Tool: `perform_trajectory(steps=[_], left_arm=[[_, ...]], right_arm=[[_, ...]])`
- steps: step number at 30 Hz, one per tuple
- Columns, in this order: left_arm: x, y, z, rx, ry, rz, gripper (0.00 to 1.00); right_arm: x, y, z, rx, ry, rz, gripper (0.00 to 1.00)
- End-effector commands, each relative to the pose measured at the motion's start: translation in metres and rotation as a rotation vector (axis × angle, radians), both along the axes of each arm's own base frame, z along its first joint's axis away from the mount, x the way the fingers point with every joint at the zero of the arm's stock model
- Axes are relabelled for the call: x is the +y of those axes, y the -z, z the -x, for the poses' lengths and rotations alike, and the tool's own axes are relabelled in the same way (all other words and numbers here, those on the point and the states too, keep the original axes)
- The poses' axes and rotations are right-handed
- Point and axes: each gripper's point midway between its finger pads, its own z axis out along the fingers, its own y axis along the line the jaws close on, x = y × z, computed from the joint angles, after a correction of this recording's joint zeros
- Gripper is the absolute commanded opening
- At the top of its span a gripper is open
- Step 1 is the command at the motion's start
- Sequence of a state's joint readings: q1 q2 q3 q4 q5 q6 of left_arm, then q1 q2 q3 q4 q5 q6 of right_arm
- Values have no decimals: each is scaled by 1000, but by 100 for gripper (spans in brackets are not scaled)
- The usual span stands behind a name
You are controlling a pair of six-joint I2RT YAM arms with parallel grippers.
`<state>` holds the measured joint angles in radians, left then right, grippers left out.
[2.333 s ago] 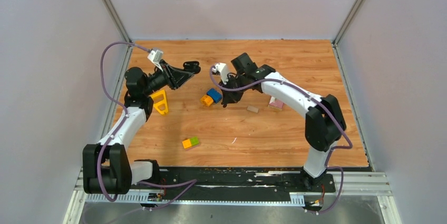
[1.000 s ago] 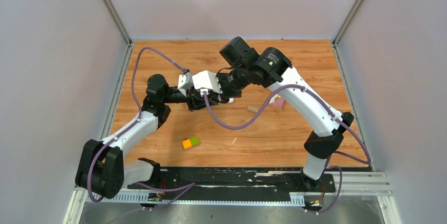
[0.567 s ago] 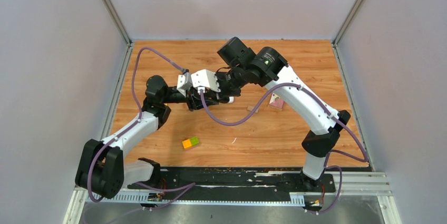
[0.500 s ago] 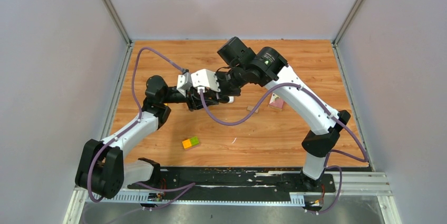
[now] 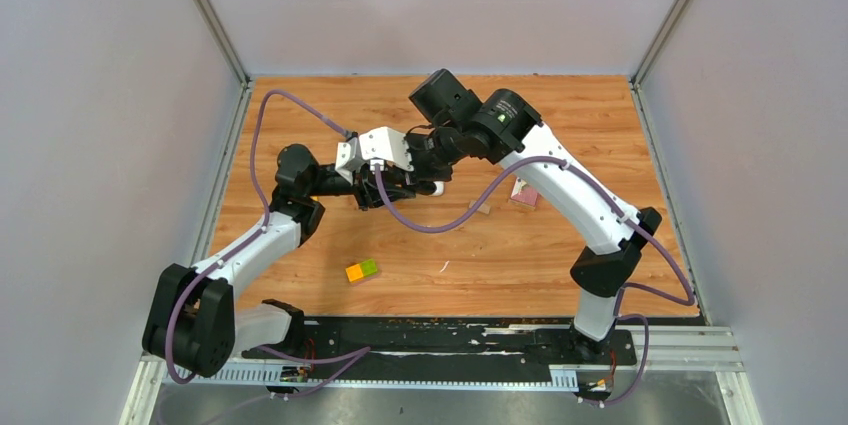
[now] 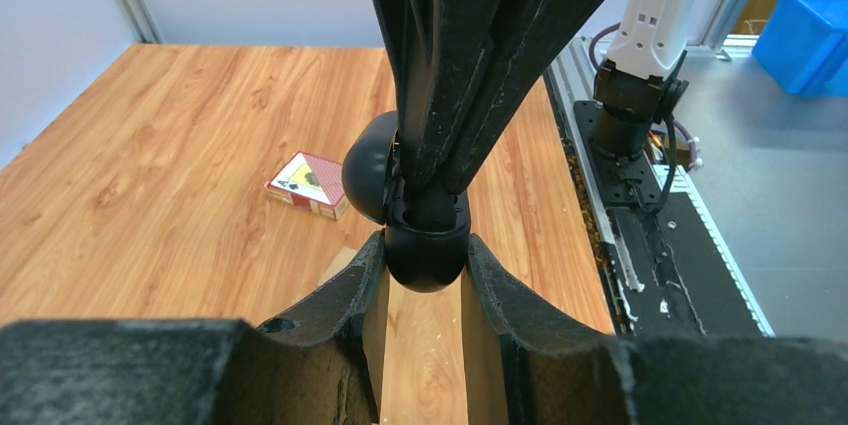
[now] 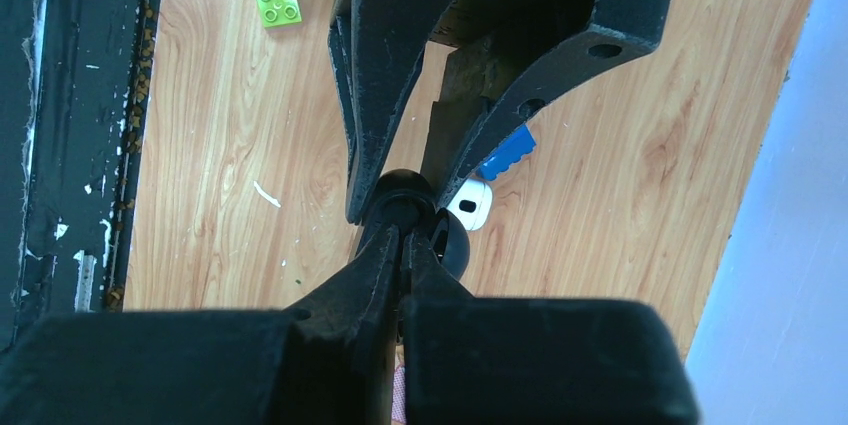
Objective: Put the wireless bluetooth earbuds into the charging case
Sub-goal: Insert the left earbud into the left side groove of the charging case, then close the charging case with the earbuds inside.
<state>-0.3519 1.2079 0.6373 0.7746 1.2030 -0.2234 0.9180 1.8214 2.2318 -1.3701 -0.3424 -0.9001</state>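
My left gripper should set the black charging case down on the wood [image 5: 430, 236] near the thin white sliver.
My left gripper [image 6: 425, 257] is shut on the body of a small black charging case [image 6: 425, 263], held above the table with its rounded lid [image 6: 366, 167] hinged open. My right gripper [image 7: 402, 235] comes in from the other side, its jaws pressed almost together, with the tips in the case's open mouth [image 7: 402, 195]. I cannot see what, if anything, sits between those tips. No earbud shows in any view. In the top view both grippers meet at mid-table [image 5: 392, 185] and hide the case.
A white rounded case [image 7: 470, 205] and a blue block [image 7: 506, 152] lie on the wood under the grippers. A yellow-green block [image 5: 362, 270], a thin white sliver [image 5: 443, 266], a small wooden block [image 5: 480, 208] and a pink card box [image 5: 523, 195] lie around.
The two arms, apart 2.3 s ago, have swung together at mid-table. Over the last second the right wrist has crept slightly left; the left arm has held still.
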Motion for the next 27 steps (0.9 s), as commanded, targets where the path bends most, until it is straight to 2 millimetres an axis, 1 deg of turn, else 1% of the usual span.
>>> perform_trajectory(steps=[1, 4, 6, 8, 10, 12, 15, 18, 19, 20, 21, 23, 24, 25, 27], left_arm=[[-1, -15, 1, -52, -6, 31, 0], [-1, -16, 1, -46, -12, 34, 0], [-1, -17, 0, -48, -14, 36, 0], [-1, -17, 0, -48, -13, 36, 0], [-1, -17, 1, -45, -13, 35, 0], [-1, -14, 1, -34, -13, 30, 0], [-1, -13, 1, -22, -13, 27, 0], [-1, -12, 1, -12, -13, 24, 0], [-1, -12, 1, -10, -13, 23, 0], [-1, -12, 1, -7, -12, 22, 0], [-1, -12, 1, -8, -13, 22, 0], [-1, -13, 0, -7, -12, 22, 0], [-2, -13, 0, -8, -11, 23, 0], [-2, -13, -1, -6, -10, 22, 0], [-2, -15, -1, -7, -9, 23, 0]], right_arm=[[11, -7, 0, 4, -4, -49, 0], [11, -8, 1, 4, -8, -50, 0], [11, -7, 1, 9, -2, -51, 7], [12, -9, -2, 10, 24, -62, 17], [12, -15, -2, 7, 35, -78, 19], [10, -24, 2, 3, 29, -102, 21], [1, -38, 12, 8, 13, -139, 25], [-11, -48, 16, 10, 27, -194, 29], [-15, -49, 15, 13, 35, -212, 31], [-21, -54, 14, 2, 53, -235, 37], [-23, -47, 9, 5, 78, -239, 45], [-32, -41, 1, 11, 128, -263, 62], [-35, -34, -2, 32, 144, -266, 67], [-36, -29, -5, 56, 157, -270, 70], [-36, -19, -9, 111, 173, -266, 73]])
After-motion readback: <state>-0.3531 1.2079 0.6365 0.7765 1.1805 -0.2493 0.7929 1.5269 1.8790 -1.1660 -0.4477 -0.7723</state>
